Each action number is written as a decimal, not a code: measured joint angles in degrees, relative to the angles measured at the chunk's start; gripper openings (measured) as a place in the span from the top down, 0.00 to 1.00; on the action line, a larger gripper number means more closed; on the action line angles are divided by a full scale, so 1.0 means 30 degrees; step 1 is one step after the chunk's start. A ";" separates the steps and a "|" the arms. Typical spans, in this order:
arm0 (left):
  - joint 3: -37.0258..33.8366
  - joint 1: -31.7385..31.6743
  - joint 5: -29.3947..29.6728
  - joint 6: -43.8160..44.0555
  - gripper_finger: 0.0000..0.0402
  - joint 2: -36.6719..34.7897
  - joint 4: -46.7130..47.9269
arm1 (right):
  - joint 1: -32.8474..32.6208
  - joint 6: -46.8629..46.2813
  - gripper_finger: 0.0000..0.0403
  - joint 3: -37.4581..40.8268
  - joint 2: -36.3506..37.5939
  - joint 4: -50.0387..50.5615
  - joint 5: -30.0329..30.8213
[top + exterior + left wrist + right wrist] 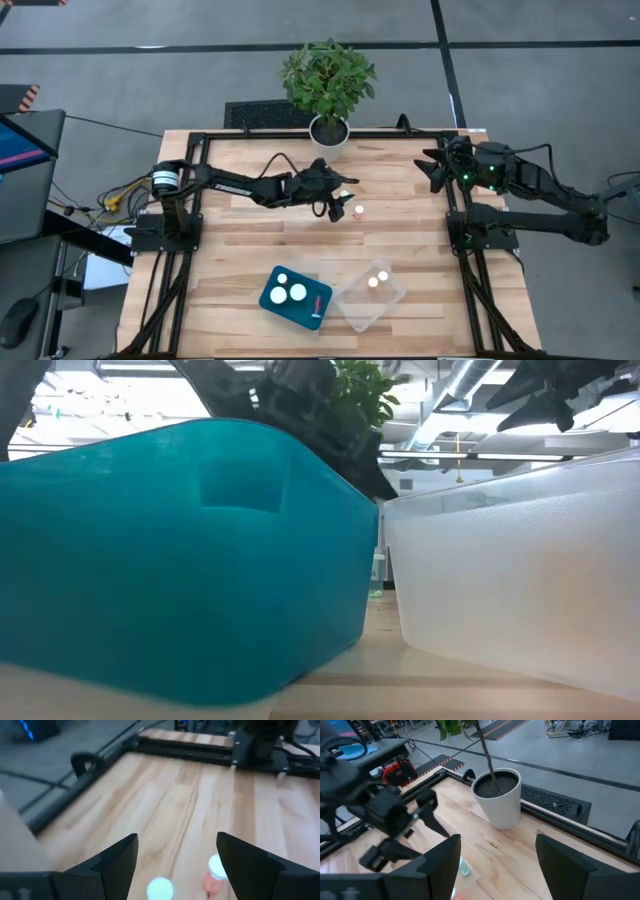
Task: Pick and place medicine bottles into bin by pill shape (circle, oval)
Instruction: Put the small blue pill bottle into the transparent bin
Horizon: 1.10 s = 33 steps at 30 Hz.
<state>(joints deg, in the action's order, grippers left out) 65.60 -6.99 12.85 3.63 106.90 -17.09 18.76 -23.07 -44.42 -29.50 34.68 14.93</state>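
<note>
My left gripper is going to close on the white cap (pixel 345 193) (pixel 160 888) of the greenish medicine bottle, the one next to the pinkish bottle.
Two medicine bottles are on the table's middle. One shows its round white cap (pixel 338 211) (pixel 160 888). The other is pinkish with a white cap (pixel 358 211) (pixel 215 871) and is just to its right. My left gripper (pixel 337 199) (pixel 177 838) is open and hangs above them; the white cap is below the gap between its fingers and the pinkish bottle is beside one finger. The right wrist view shows a greenish bottle (pixel 465 870). My right gripper (pixel 432 168) (pixel 497 839) is open and waits at the table's far right.
A teal bin (pixel 300 312) near the front holds three white-capped bottles (pixel 290 287). A clear bin (pixel 360 310) to its right holds two more (pixel 377 277). A potted plant (pixel 329 128) stands at the far edge. Black frame rails run along the table's sides.
</note>
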 joint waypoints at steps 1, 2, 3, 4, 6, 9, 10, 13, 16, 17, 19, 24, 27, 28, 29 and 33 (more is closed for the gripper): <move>0.0047 -0.0075 -0.0004 0.0554 0.35 0.0220 0.0002 | 0.0004 -0.0004 0.33 0.0000 0.0000 0.0012 0.0002; 0.0007 -0.0149 0.0021 0.0991 0.35 0.0356 0.0191 | 0.0011 -0.0022 0.33 0.0000 -0.0007 0.0013 0.0000; 0.0000 -0.0183 0.0025 0.1248 0.35 0.0418 0.0109 | 0.0003 -0.0058 0.33 0.0000 -0.0007 -0.0003 -0.0005; 0.0000 -0.0223 0.0047 0.1394 0.35 0.0425 0.0053 | 0.0015 -0.0133 0.33 0.0000 0.0000 0.0000 -0.0001; 0.0036 -0.0222 0.0127 0.1235 0.35 0.0404 -0.0211 | 0.0008 -0.0153 0.33 0.0000 -0.0001 -0.0007 -0.0005; 0.0036 -0.0128 0.0082 0.0898 0.35 0.0389 -0.0156 | 0.0007 -0.0151 0.33 0.0000 -0.0007 0.0000 -0.0005; 0.0036 -0.0109 0.0072 0.0862 0.35 0.0389 -0.0135 | 0.0007 -0.0153 0.33 0.0000 -0.0026 -0.0010 -0.0005; 0.0036 -0.0092 0.0030 0.1128 0.35 0.0389 -0.0134 | 0.0007 -0.0160 0.33 0.0000 -0.0036 -0.0007 0.0002; 0.0036 -0.0099 0.0066 0.1472 0.35 0.0389 -0.0135 | 0.0007 -0.0160 0.33 0.0000 -0.0036 0.0000 0.0002; 0.0036 -0.0099 0.0086 0.1481 0.35 0.0389 -0.0135 | 0.0007 -0.0154 0.33 0.0000 -0.0036 0.0000 0.0002; 0.0036 -0.0064 0.0081 0.1469 0.35 0.0389 -0.0130 | 0.0007 -0.0158 0.33 0.0000 -0.0036 0.0000 0.0002; 0.0029 -0.0041 0.0076 0.1401 0.35 0.0389 -0.0127 | 0.0007 -0.0160 0.33 0.0000 -0.0036 0.0000 0.0003; 0.0029 -0.0041 0.0076 0.1394 0.35 0.0389 -0.0127 | 0.0007 -0.0160 0.33 0.0000 -0.0036 0.0000 0.0008; 0.0029 -0.0041 0.0076 0.1387 0.35 0.0389 -0.0122 | 0.0007 -0.0160 0.33 0.0000 -0.0036 0.0000 0.0009; 0.0029 -0.0041 0.0076 0.1390 0.35 0.0389 -0.0120 | 0.0007 -0.0160 0.33 0.0000 -0.0036 0.0000 0.0009; 0.0029 -0.0041 0.0067 0.1392 0.35 0.0389 -0.0102 | 0.0007 -0.0160 0.33 0.0000 -0.0036 0.0000 0.0009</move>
<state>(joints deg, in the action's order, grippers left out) 65.69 -7.11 13.05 7.81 108.07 -17.40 18.79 -23.55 -44.42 -29.61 34.68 14.96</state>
